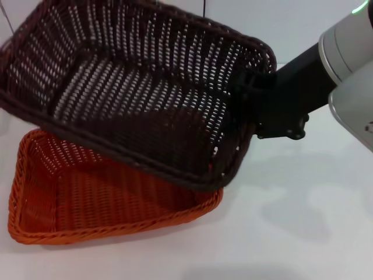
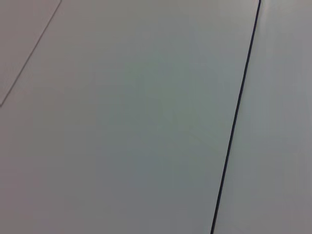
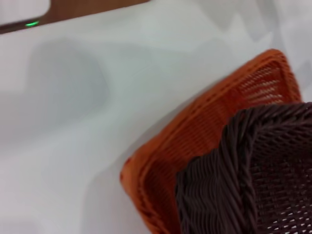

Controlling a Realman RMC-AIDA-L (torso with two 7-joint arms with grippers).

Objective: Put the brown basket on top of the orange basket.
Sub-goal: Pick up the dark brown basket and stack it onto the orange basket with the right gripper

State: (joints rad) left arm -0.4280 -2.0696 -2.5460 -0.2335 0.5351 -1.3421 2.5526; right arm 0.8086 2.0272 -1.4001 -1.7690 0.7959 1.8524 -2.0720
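Observation:
The brown basket, now hanging tilted partly over the orange basket, will be put down by my right gripper inside the open hollow of the orange basket (image 1: 107, 164).
The brown basket (image 1: 134, 99) hangs tilted in the air, partly over the orange basket (image 1: 87, 198), which rests on the white table. My right gripper (image 1: 252, 99) is shut on the brown basket's right rim and carries it; the arm reaches in from the upper right. In the right wrist view the brown basket's corner (image 3: 258, 175) sits close above the orange basket's corner (image 3: 209, 126). The left gripper is out of view in every frame.
The white table (image 1: 303, 221) extends to the right and front of the baskets. The left wrist view shows only a pale flat surface with a thin dark line (image 2: 236, 117). A green light (image 3: 31, 23) glows on my right arm.

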